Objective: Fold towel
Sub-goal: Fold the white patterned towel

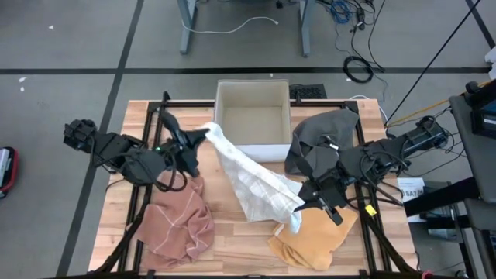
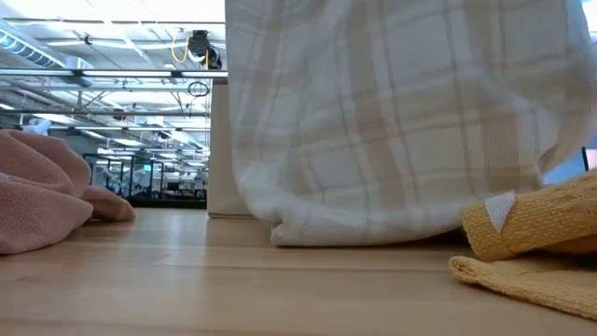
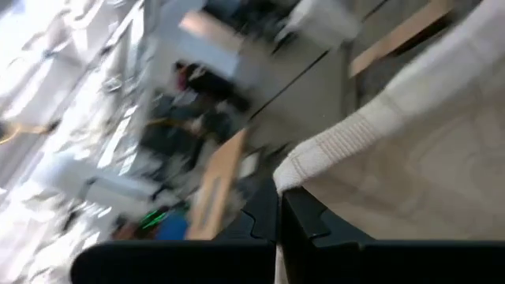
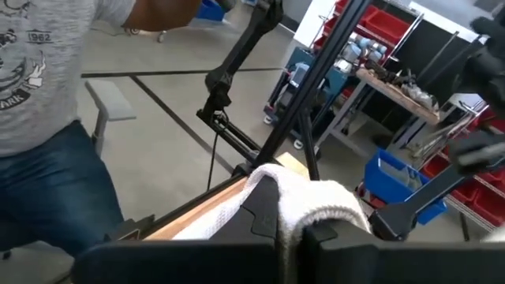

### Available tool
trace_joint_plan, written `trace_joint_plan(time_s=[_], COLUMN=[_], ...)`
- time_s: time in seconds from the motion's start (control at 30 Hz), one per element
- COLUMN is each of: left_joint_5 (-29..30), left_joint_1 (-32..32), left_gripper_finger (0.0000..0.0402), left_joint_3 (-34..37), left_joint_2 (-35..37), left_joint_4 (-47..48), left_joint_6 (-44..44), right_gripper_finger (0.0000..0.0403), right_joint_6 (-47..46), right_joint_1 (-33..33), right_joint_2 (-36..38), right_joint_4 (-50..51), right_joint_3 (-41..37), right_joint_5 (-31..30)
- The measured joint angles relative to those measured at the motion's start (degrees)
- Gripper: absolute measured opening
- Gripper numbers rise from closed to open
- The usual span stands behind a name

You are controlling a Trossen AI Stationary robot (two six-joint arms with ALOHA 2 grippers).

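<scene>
Next, I release the white towel's corner with my left gripper near the outer edge of the crumpled pink cloth (image 1: 170,225).
A white plaid towel (image 1: 246,177) stretches slantwise over the middle of the table between my two grippers. My left gripper (image 1: 203,138) is shut on its far-left end, just left of the white box (image 1: 252,116). My right gripper (image 1: 301,206) is shut on its near-right end, above the yellow cloth (image 1: 314,236). In the low view the towel (image 2: 392,121) hangs like a curtain, and its lower edge (image 2: 373,231) rests on the tabletop. My left gripper pinches a hemmed corner (image 3: 316,158) of the white towel between its two fingers (image 3: 304,221), coming about level from the table's left. The cloth spreads away from the corner and hangs below. My right gripper pinches a rolled hem edge (image 4: 316,201) of the towel between its fingers (image 4: 264,217), coming about level from the table's right. The cloth bunches over the fingertips; how many layers it has does not show.
A pink cloth (image 1: 178,221) lies crumpled at the near left, and a grey cloth (image 1: 322,132) lies at the far right next to the box. The yellow cloth (image 2: 536,233) lies close to the towel's hanging edge. A person stands at the near side of the table.
</scene>
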State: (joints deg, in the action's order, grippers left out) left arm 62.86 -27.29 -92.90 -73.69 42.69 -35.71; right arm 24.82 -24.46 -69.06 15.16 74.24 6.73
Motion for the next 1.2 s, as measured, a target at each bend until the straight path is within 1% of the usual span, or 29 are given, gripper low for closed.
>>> trace_joint_plan(time_s=[0.23, 0.3, 0.33, 0.43, 0.53, 0.6, 0.7, 0.8, 0.9, 1.0, 1.1, 1.2], left_joint_5=[-22.0, -26.6, -28.0, -29.5, -29.8, -30.1, -33.5, -36.9, -40.2, -43.4, -44.4, -45.2], left_joint_1=[-1.0, -1.4, -1.6, -2.6, -3.7, -4.4, -5.3, -6.0, -7.3, -8.9, -10.6, -12.3], left_gripper_finger=[0.0, 0.0, 0.0, 0.0, 0.0, 0.0, 0.0, 0.0, 0.0, 0.0, 0.0, 0.0], left_joint_3=[0.0, 0.0, 0.0, 0.0, 0.0, 0.0, 0.0, 0.0, 0.0, 0.0, 1.1, 4.0], left_joint_2=[0.0, 0.0, 0.0, 0.0, 0.0, 0.0, 0.1, 0.1, 0.1, 0.1, 0.0, -0.2], left_joint_4=[3.8, 6.5, 8.1, 13.6, 19.2, 23.0, 28.4, 31.7, 33.3, 35.2, 37.0, 39.1], left_joint_6=[8.8, 12.3, 14.1, 19.1, 24.7, 29.1, 35.9, 42.0, 47.0, 51.6, 56.1, 60.7], right_gripper_finger=[0.0, 0.0, 0.0, 0.0, 0.0, 0.0, 0.0, 0.0, 0.0, 0.0, 0.0, 0.0], right_joint_6=[-1.7, -3.2, -3.9, -6.7, -9.0, -9.8, -10.5, -10.5, -9.7, -9.0, -7.4, -6.3], right_joint_1=[0.0, 0.0, 0.0, 0.0, 0.0, -0.1, -0.1, -0.1, -0.1, -0.1, -0.1, 0.5], right_joint_2=[0.0, 0.0, 0.0, -0.2, -1.2, -2.3, -5.0, -9.1, -13.6, -18.4, -23.1, -27.8], right_joint_4=[0.8, 2.1, 2.8, 4.7, 5.1, 5.7, 7.3, 7.4, 4.4, -0.7, -4.4, -9.2], right_joint_3=[0.0, 0.0, 0.0, 0.0, 0.0, 0.0, 0.0, 0.0, 0.0, 0.0, 0.0, 0.0], right_joint_5=[-0.4, -0.4, -0.4, 0.2, 3.5, 4.3, 4.4, 4.7, 8.0, 8.9, 10.2, 10.3])
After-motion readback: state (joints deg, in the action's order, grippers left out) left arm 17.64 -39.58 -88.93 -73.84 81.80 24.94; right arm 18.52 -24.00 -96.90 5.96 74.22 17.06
